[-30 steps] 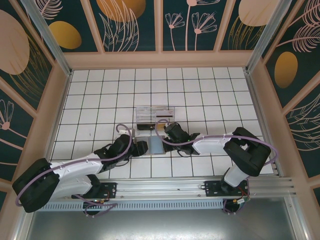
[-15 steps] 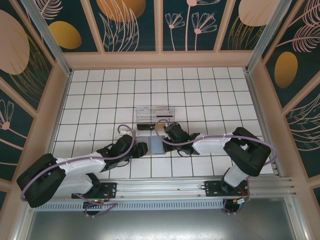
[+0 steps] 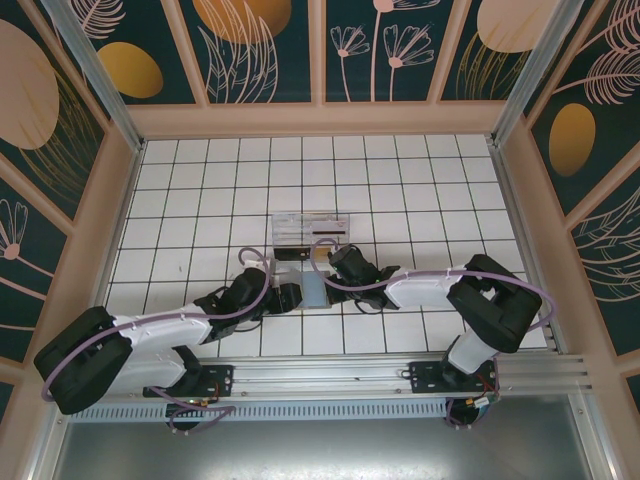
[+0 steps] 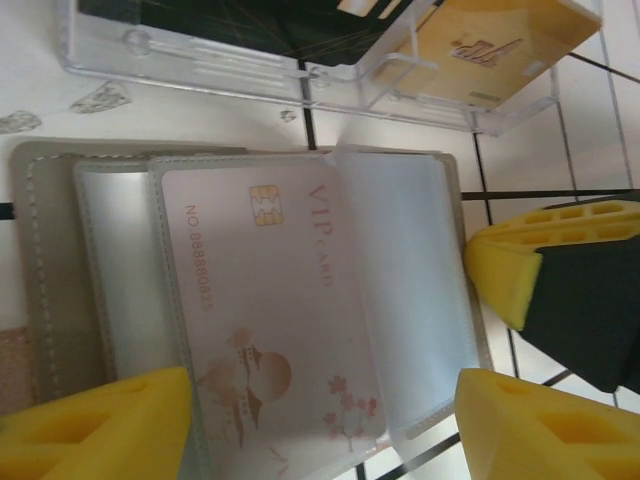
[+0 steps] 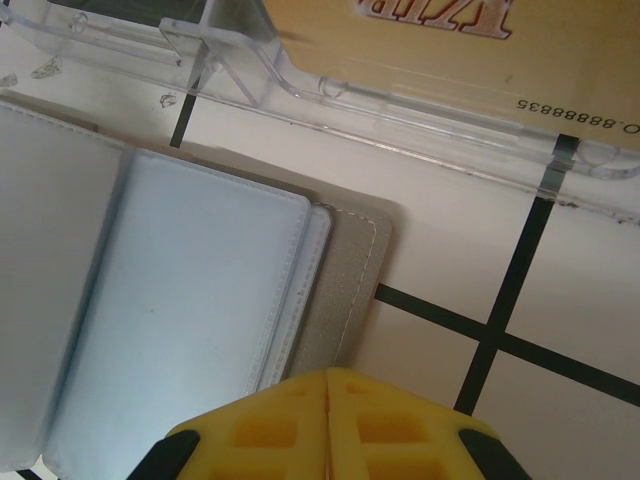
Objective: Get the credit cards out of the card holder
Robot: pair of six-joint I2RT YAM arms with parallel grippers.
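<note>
Next, my left gripper moves over and closes at the sleeve's stitched outer edge (image 4: pixel 173 280), since its open fingers are on both sides of the pale pink card's wide, flat sleeve.
The card holder (image 4: pixel 60 270) lies open on the tiles, its clear sleeves fanned out. One sleeve holds a pale pink credit card (image 4: pixel 270 300) marked VIP. My left gripper (image 4: pixel 320 425) is open, and its yellow fingers (image 4: pixel 100 425) straddle the near end of that sleeve without touching the card. My right gripper (image 5: pixel 328 415) is shut, its tips resting on the holder's grey right edge (image 5: pixel 350 290). From above, the holder (image 3: pixel 314 291) sits between the left gripper (image 3: pixel 287 297) and the right gripper (image 3: pixel 333 270).
A clear plastic tray (image 3: pixel 312 219) stands just beyond the holder, with a black card (image 4: pixel 230 20) and a gold card (image 4: pixel 490 50) in it. The gold card (image 5: pixel 450 50) lies close ahead of the right fingers. The right gripper's finger (image 4: pixel 530 255) juts in beside the holder.
My left gripper has moved right over the holder's left panel and its jaws have spread a little wider. The right arm has stayed in place.
</note>
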